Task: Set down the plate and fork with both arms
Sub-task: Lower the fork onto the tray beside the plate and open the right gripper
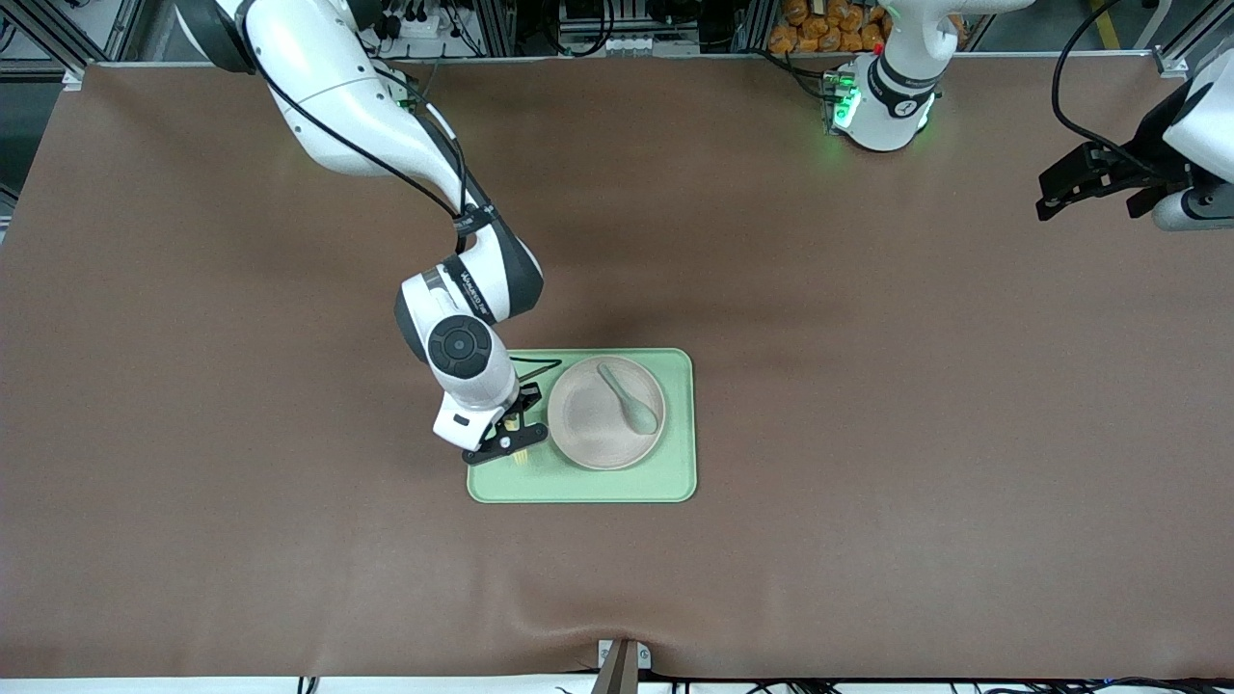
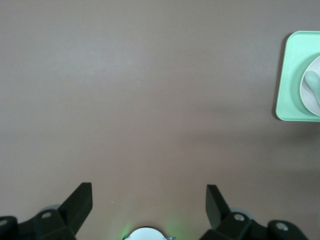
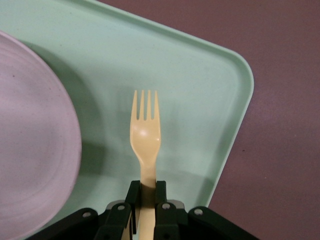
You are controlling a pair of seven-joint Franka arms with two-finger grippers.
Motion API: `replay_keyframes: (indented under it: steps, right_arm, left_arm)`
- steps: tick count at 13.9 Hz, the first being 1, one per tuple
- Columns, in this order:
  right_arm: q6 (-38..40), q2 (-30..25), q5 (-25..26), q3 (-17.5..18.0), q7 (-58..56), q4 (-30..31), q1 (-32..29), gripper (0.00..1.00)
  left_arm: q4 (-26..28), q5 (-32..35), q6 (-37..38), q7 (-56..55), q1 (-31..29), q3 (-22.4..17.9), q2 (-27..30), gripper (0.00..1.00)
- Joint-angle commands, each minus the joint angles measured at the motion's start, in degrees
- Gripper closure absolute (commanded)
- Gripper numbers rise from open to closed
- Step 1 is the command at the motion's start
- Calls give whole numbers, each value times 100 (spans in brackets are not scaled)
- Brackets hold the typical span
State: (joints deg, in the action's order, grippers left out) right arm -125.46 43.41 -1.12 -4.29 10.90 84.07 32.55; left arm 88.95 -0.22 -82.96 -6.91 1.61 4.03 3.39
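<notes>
My right gripper is going to set the pale yellow fork down on the bare tray's bottom close beside the cream plate (image 1: 527, 417) (image 3: 117, 175).
The cream plate (image 1: 605, 413) sits on the light-green tray (image 1: 675, 482), with a grey-green spoon (image 1: 629, 397) lying in it. My right gripper (image 1: 511, 445) is over the tray's end toward the right arm, beside the plate, shut on the handle of the pale yellow fork (image 3: 145, 132). In the right wrist view the fork's tines point out over the bare tray floor (image 3: 200, 100), with the plate's rim (image 3: 60, 150) beside them. Only the fork's tip (image 1: 521, 460) shows in the front view. My left gripper (image 1: 1056, 193) waits open, raised over the bare table at the left arm's end (image 2: 149, 192).
A brown mat (image 1: 868, 386) covers the whole table. The tray's corner (image 2: 295, 75) shows at the edge of the left wrist view. The left arm's base (image 1: 882, 101) glows green at the table's edge. A small bracket (image 1: 619, 660) sits at the edge nearest the front camera.
</notes>
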Motion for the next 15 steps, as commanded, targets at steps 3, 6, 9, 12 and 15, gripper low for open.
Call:
replay_keyframes:
  steps: [3,6,9,12,15]
  right_arm:
    - [-233,-132,-11,51,632,268,49,92]
    - [-627,-70,-11,51,642,434,41,91]
    - [-673,-9,-11,51,711,461,67,82]
    - [-690,27,-11,51,721,461,111,74]
    - [-629,9,-11,60,721,426,111,9]
  left_arm:
    - [-27,-22,105,-82,59,63,57,0]
    - [-27,-13,96,-82,33,133,48,0]
    - [17,-13,96,-82,-11,116,30,0]
    - [26,-5,113,-82,-11,116,30,0]
    - [26,-5,105,-82,-11,124,30,0]
